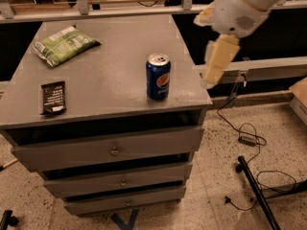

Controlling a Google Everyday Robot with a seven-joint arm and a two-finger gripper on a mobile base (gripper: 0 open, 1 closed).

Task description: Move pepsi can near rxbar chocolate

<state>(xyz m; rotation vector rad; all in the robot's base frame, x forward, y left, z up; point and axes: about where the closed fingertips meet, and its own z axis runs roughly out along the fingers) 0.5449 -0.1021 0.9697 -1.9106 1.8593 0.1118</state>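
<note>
My gripper needs to next move to the pepsi can's upper half [158, 69], close to its silver top, and close there.
The pepsi can [158, 76], dark blue with a silver top, stands upright near the front right of the grey cabinet top [110, 71]. The rxbar chocolate [53, 97], a flat black bar with white lettering, lies near the front left edge. My gripper [217, 63] hangs from the white arm at the upper right. It is beyond the cabinet's right edge, to the right of the can and about level with it. It holds nothing and is apart from the can.
A green crinkled bag [64, 44] lies at the back left of the cabinet top. The cabinet has three drawers [112, 150] below. Black cables [247, 138] and a black stand leg [256, 190] lie on the floor to the right.
</note>
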